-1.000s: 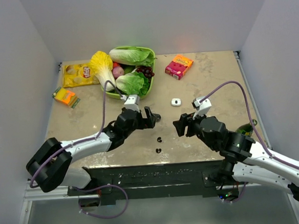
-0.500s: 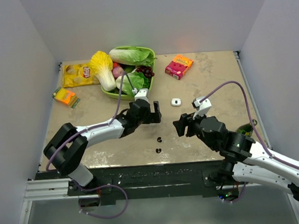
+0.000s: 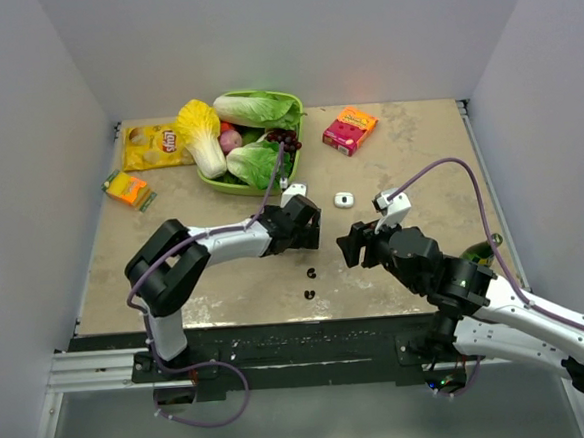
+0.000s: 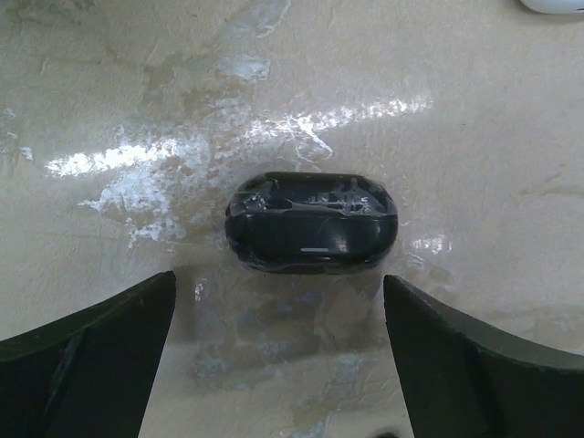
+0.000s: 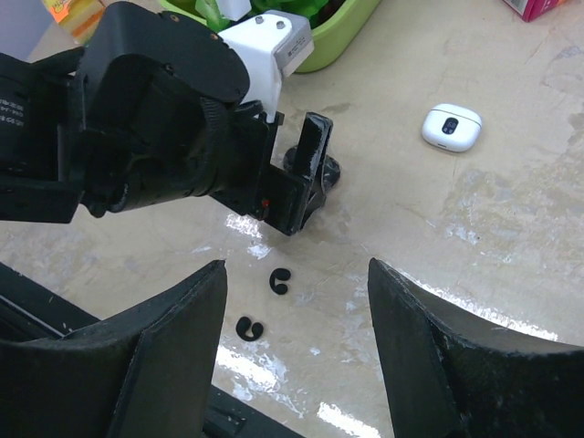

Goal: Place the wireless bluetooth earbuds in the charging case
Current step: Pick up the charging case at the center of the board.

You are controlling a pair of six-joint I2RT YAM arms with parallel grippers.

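The black charging case is shut; next my left gripper grabs it by both ends (image 4: 384,224) and lifts it so my right gripper can open its lid.
Two tiny black earbuds (image 3: 311,273) (image 3: 308,295) lie loose on the table near the front edge; the right wrist view shows one earbud (image 5: 279,282) and the other earbud (image 5: 248,328). The white charging case (image 3: 344,199) sits shut further back, also visible as the white case (image 5: 451,127). My right gripper (image 3: 352,245) (image 5: 297,266) hovers open above the earbuds, holding nothing. My left gripper (image 3: 310,225) (image 4: 278,281) is wide open, with a black oval object (image 4: 310,224) lying on the table just beyond its fingertips.
A green basket (image 3: 218,187) of vegetables stands at the back left, with a yellow chip bag (image 3: 152,146) and an orange packet (image 3: 127,188) beside it. A red box (image 3: 350,130) lies at the back. A green object (image 3: 480,254) sits by the right arm.
The left arm has reached rightward toward the table's middle and its jaws have widened. The right arm has not moved.
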